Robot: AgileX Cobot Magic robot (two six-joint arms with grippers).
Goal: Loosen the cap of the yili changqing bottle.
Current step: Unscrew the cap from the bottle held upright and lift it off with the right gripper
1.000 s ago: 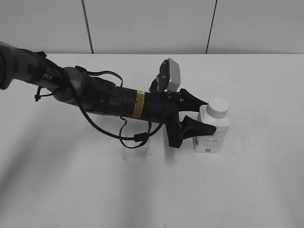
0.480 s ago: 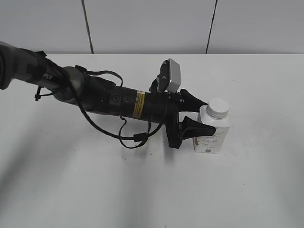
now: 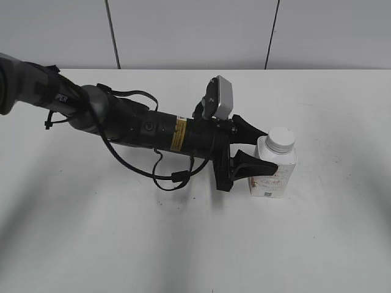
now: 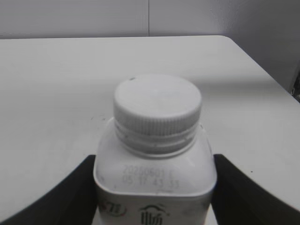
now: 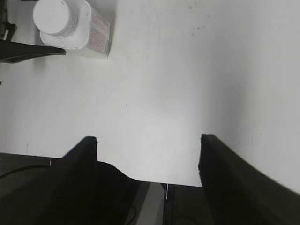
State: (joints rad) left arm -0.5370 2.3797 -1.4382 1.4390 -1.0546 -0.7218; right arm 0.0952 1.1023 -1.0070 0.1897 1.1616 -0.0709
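The fingers of my right gripper should next come down over the yili changqing bottle and close on the sides of its white cap [image 3: 280,141] [image 5: 57,19].
The yili changqing bottle [image 3: 273,176] stands upright on the white table [image 3: 122,244], right of centre. Its white ribbed cap [image 3: 281,138] sits on the neck. My left gripper [image 3: 263,150] reaches in from the left and its two black fingers press the bottle's body below the shoulders. The left wrist view shows the cap [image 4: 157,105] close up, with the bottle [image 4: 154,180] between the fingers of my left gripper [image 4: 154,159]. My right gripper [image 5: 149,140] is open and empty above the table, far from the bottle [image 5: 91,35] and cap [image 5: 55,15]. It is out of the exterior view.
The left arm with its cable loop [image 3: 159,177] lies low across the table's left half. A grey panelled wall [image 3: 195,30] stands behind the table. The table's near edge [image 5: 159,183] shows below the right gripper.
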